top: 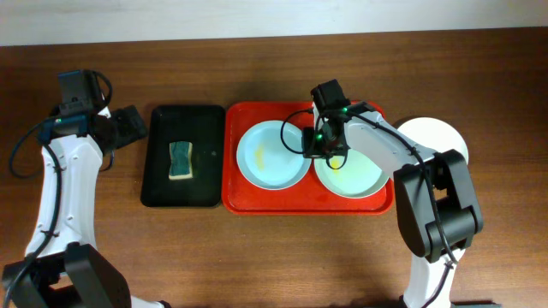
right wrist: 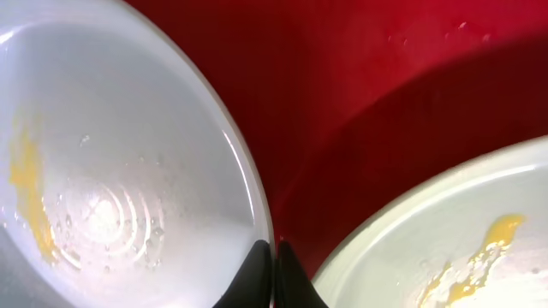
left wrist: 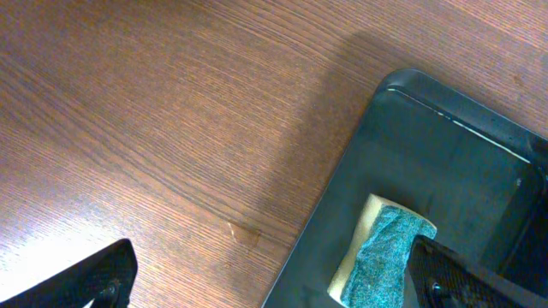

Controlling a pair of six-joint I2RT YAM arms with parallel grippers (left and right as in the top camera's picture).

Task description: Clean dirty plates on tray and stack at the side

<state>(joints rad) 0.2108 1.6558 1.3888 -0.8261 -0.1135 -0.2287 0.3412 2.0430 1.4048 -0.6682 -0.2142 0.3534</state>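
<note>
The plates need cleaning, so next I will move my left gripper to the sponge's middle (top: pixel 181 159) (left wrist: pixel 384 263) in the black tray and close it there.
On the red tray (top: pixel 257 204) lie a pale blue plate (top: pixel 272 154) and a pale green plate (top: pixel 351 174), both with yellow smears. A white plate (top: pixel 437 135) rests on the table to the right of the tray. My right gripper (top: pixel 313 151) sits between the two plates. In the right wrist view the right gripper (right wrist: pixel 274 253) is shut on the right rim of the pale blue plate (right wrist: pixel 111 162), with the green plate (right wrist: pixel 462 239) beside it on the red tray (right wrist: pixel 360 77). My left gripper (top: pixel 130 126) stays open at the far left.
A black tray (top: pixel 163 184) left of the red one holds a teal and yellow sponge (top: pixel 181 160). In the left wrist view the left gripper (left wrist: pixel 274 291) hovers over bare wood beside the black tray (left wrist: pixel 445 162) and sponge (left wrist: pixel 381 257).
</note>
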